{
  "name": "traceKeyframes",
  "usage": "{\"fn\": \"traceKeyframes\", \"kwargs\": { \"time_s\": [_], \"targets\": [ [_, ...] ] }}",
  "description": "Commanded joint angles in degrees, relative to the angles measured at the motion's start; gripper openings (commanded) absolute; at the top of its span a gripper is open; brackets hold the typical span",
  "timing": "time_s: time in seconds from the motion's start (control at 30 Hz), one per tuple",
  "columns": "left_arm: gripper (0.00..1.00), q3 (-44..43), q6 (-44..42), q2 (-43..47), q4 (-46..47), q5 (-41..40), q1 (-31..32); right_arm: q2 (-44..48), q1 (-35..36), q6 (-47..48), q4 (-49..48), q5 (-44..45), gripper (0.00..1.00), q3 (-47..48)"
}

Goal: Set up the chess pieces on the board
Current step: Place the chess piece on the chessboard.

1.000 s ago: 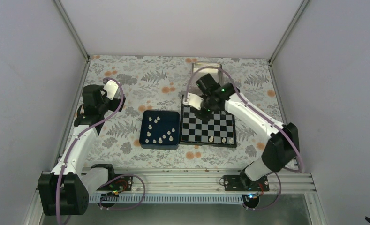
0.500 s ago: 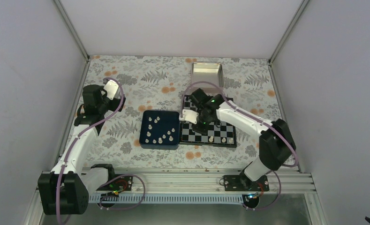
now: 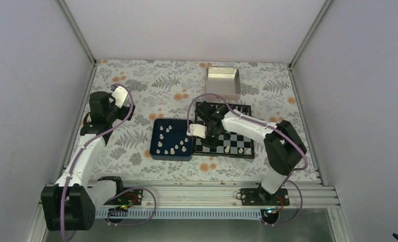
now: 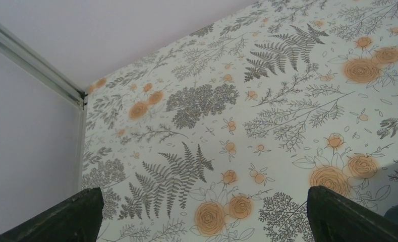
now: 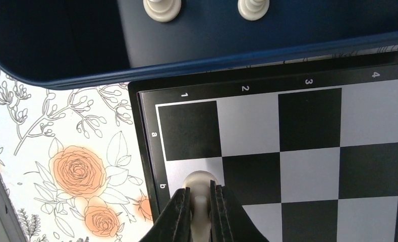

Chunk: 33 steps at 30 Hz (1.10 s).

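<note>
My right gripper will set the white chess piece down on the white square point(image 3: 206, 149) point(image 5: 197, 182) beside the board's black corner square.
The black-and-white board point(image 3: 237, 140) lies right of centre; its near-left corner shows in the right wrist view point(image 5: 307, 121). My right gripper point(image 3: 210, 137) is shut on a white chess piece point(image 5: 200, 181) whose base rests on the white square in row b, column 1, between my fingertips point(image 5: 201, 199). Three white pieces point(image 3: 239, 150) stand on the board's near row. Several white pieces point(image 3: 171, 149) lie in the dark blue tray point(image 3: 154, 151); two of them point(image 5: 162, 7) show in the right wrist view. My left gripper point(image 3: 117, 96) is open and empty over the tablecloth point(image 4: 202, 222), far left.
The blue tray's wall point(image 5: 212, 45) stands right beside the board's edge. A silver tin point(image 3: 223, 82) sits behind the board. Grey walls with metal posts close in the floral tablecloth on three sides.
My right arm has swung from the board's far-left corner down to its near-left corner beside the tray. The tin is now uncovered. The left arm has not moved.
</note>
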<state>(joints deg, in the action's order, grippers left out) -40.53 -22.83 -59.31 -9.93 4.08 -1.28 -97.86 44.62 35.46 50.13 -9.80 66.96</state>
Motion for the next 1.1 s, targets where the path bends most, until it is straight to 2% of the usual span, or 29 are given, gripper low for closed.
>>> {"fn": "traceKeyframes", "kwargs": {
  "time_s": [0.0,0.83,0.93,1.07],
  "targets": [
    [1.0,0.2,1.0,-0.1,0.7,0.0,-0.3,-1.3,0.5,-0.5,-1.4,0.4,0.05,-0.9],
    [1.0,0.0,1.0,-0.7,0.8,0.1,-0.3,-2.6,0.6,-0.6,-2.0,0.3,0.06,-3.2],
    [1.0,0.1,1.0,-0.7,0.7,0.1,-0.3,-2.7,0.6,-0.7,-2.1,0.0,0.08,-3.5],
    [1.0,0.1,1.0,-0.6,0.7,0.1,-0.3,-1.9,0.6,-1.0,-2.5,0.5,0.17,-3.5]
  ]
}}
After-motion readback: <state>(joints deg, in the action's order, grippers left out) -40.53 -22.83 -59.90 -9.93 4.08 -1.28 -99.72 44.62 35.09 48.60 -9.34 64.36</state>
